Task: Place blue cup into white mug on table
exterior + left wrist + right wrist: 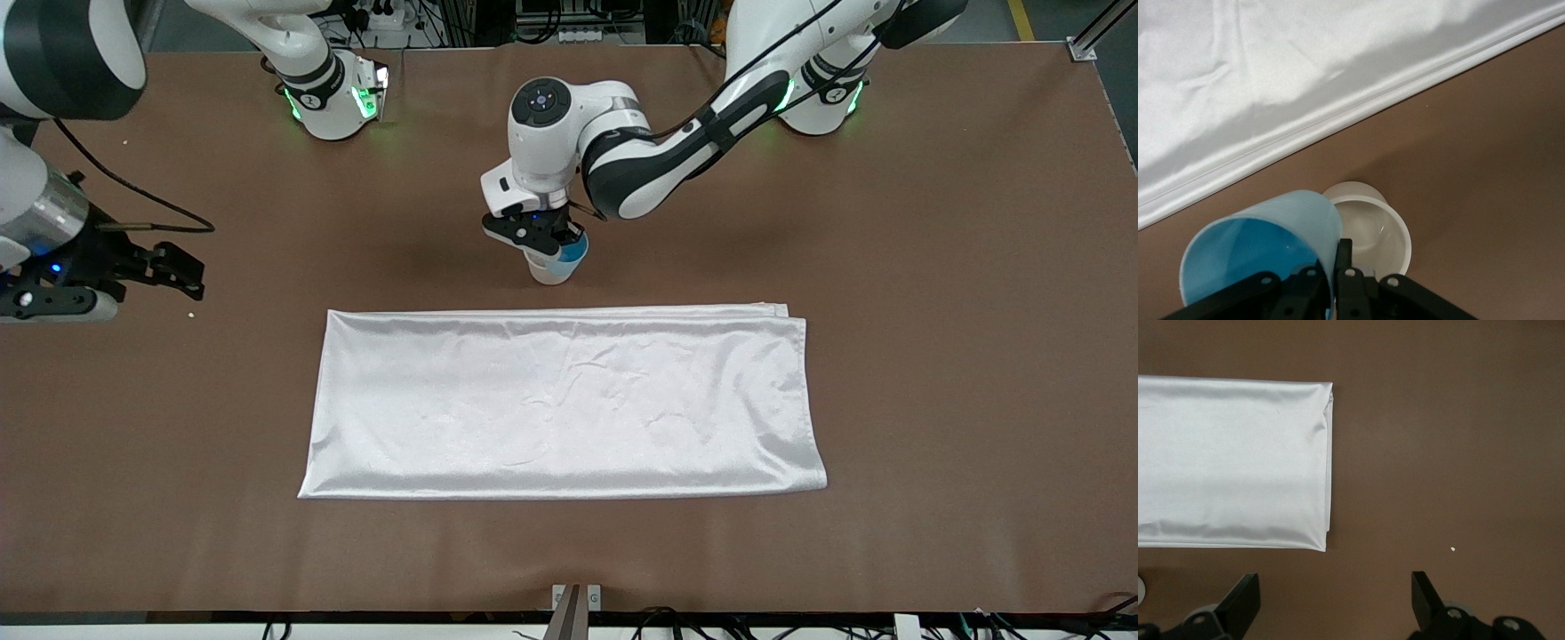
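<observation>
Next, I release the blue cup, now hanging tilted just over the mug, from my left gripper inside the empty white mug (pixel 551 262) (pixel 1371 233) that stands on my side of the white cloth.
The light-blue cup (pixel 572 252) hangs tilted in my left gripper (pixel 553 238), whose fingers pinch its wall at the rim. It hangs just over the white mug (pixel 547 270), which stands on the brown table (pixel 925 267) a little farther from the front camera than the white cloth. In the left wrist view the blue cup (pixel 1261 243) overlaps the rim of the mug (pixel 1373 227), whose cream inside is empty, and the gripper (pixel 1337 259) is shut on the cup wall. The mug's handle is hidden. My right gripper (pixel 182 274) waits open and empty at the right arm's end of the table.
A white rectangular cloth (pixel 564 400) lies flat in the middle of the table, nearer to the front camera than the mug. The right wrist view shows its corner (pixel 1231 463), bare table under the open right gripper (pixel 1335 600), and a small white crumb (pixel 1452 550).
</observation>
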Available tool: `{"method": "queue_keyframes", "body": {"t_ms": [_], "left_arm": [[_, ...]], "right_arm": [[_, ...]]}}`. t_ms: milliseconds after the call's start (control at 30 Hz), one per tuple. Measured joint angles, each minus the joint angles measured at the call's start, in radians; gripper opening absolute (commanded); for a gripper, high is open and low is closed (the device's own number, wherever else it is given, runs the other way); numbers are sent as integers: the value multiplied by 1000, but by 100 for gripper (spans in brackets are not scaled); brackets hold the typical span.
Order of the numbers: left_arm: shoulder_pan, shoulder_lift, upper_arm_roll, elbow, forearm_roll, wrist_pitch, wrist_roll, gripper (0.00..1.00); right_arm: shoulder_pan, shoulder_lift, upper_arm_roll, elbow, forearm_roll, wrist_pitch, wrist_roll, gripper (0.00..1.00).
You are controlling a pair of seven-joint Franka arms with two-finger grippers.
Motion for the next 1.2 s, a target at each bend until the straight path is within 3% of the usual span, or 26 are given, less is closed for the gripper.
{"method": "queue_keyframes", "body": {"t_ms": [500, 1200], "left_arm": [[-2, 9, -38, 10, 5, 1, -42, 0], [-2, 24, -39, 10, 5, 1, -42, 0]], "right_arm": [[-12, -18, 1, 0, 26, -11, -28, 100], [-11, -46, 1, -5, 30, -36, -80, 100]]}}
